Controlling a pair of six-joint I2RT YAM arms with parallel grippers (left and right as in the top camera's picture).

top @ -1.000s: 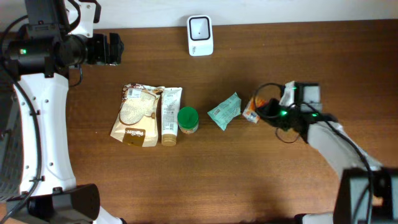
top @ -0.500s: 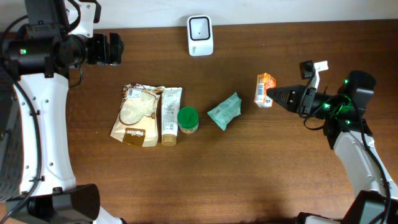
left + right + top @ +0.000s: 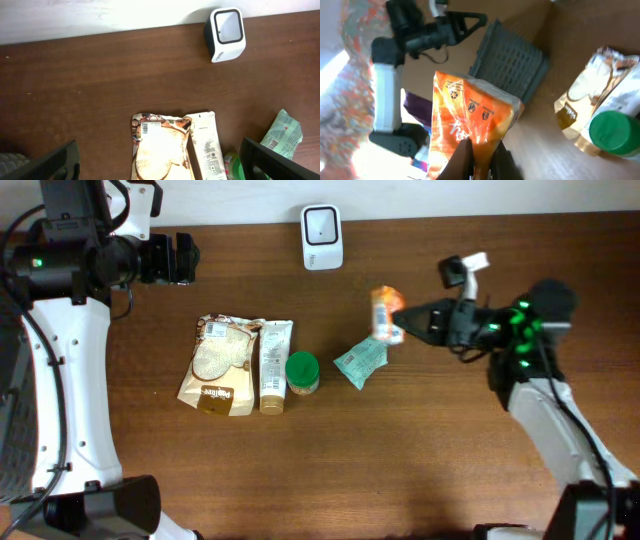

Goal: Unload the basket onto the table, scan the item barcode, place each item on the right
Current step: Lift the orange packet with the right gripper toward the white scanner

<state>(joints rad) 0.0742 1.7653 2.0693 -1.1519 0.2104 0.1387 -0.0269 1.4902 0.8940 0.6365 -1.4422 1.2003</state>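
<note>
Next, I let the orange snack packet go from my right gripper on the bare table (image 3: 515,370) under that gripper's own arm, away from the teal packet. The orange packet is still in the air.
My right gripper (image 3: 405,321) is shut on an orange snack packet (image 3: 386,313) and holds it in the air, just above and right of a teal packet. The right wrist view shows the orange packet (image 3: 470,115) pinched at its lower edge between the two dark fingers of that gripper (image 3: 481,150). The white scanner (image 3: 322,237) stands at the table's far edge, up and to the left of the packet, apart from it. It also shows top right in the left wrist view, scanner (image 3: 226,34). My left gripper (image 3: 181,259) hangs open at the far left, its jaws wide apart around nothing (image 3: 159,152).
A row of items lies left of centre: a rice-cake bag (image 3: 218,365), a white tube (image 3: 273,365), a green-lidded jar (image 3: 302,372) and a teal packet (image 3: 361,359). The left arm's white body runs down the left side.
The right arm has lifted the orange packet off the table and carried it left, toward the scanner side. The left arm has stayed put.
</note>
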